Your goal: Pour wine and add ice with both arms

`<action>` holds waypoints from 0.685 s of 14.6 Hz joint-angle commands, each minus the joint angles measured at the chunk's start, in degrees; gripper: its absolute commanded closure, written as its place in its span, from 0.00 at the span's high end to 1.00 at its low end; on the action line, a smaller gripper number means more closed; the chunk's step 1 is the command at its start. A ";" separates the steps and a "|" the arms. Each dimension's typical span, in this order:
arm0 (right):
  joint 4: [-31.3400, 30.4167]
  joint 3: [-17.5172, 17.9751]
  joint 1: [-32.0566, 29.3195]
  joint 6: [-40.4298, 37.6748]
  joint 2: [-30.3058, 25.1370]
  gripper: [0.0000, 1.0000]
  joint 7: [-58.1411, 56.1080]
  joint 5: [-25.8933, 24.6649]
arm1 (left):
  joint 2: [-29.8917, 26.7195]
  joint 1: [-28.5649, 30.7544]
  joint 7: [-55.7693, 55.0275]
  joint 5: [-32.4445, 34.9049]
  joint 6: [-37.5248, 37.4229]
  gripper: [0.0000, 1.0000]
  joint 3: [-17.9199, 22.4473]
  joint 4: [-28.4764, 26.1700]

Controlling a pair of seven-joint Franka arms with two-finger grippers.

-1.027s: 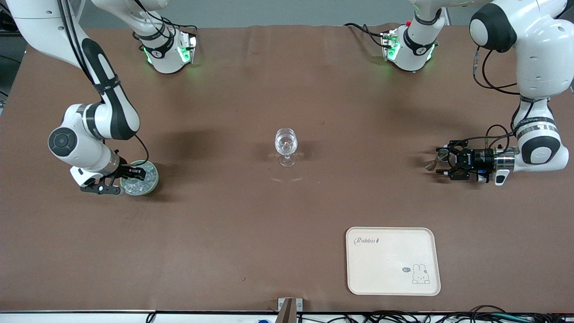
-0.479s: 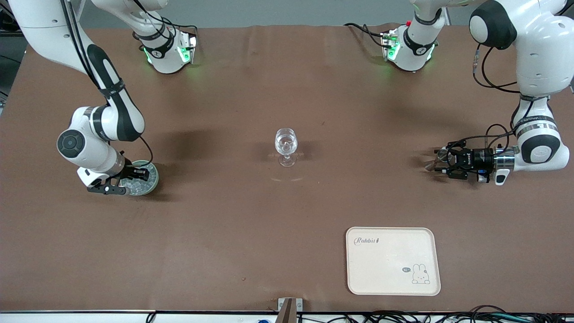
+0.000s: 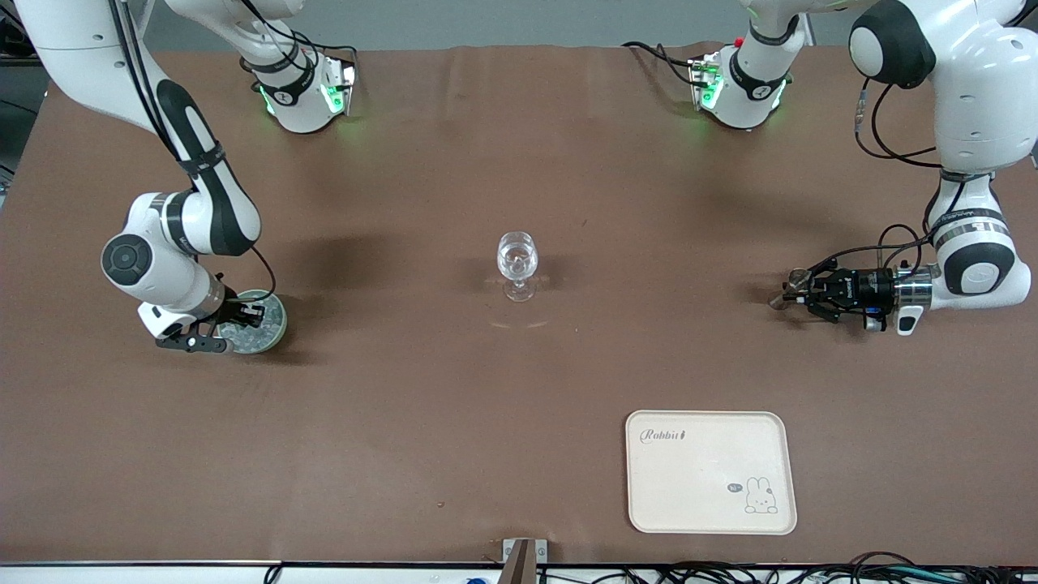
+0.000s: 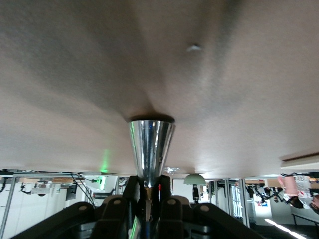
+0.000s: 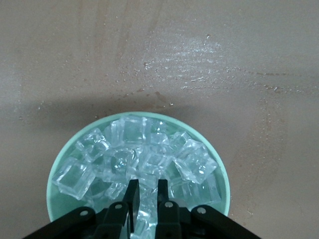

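The gap at the fingertips of my right gripper is narrower than an ice cube, so that gripper should open and close around a whole cube nearer the wrist (image 5: 143, 224).
A clear stemmed glass (image 3: 517, 261) stands upright at the table's middle. A green bowl (image 3: 272, 324) of ice (image 5: 149, 154) sits toward the right arm's end. My right gripper (image 3: 235, 323) is down in the bowl (image 5: 222, 174), its fingers (image 5: 132, 191) close together among the cubes with one cube (image 5: 147, 199) between them. My left gripper (image 3: 803, 294) lies level, low over the table toward the left arm's end. It is shut on the narrow end of a small shiny metal cone-shaped cup (image 4: 150, 149), whose wide mouth points away from the hand (image 3: 780, 298).
A cream tray (image 3: 649, 503) with a rabbit print lies nearer the front camera than the left gripper. The two arm bases (image 3: 304, 93) (image 3: 742, 89) stand at the table's edge farthest from the camera.
My left wrist has rolled with the metal cup, so the hand now looks flatter. My right arm shifted slightly and its gripper sank a little into the ice.
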 commanded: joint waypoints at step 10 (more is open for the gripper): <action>8.65 0.74 -0.15 -15.04 -1.12 0.08 0.72 0.81 | -9.62 0.95 -3.07 -0.53 -7.80 0.00 -3.20 0.31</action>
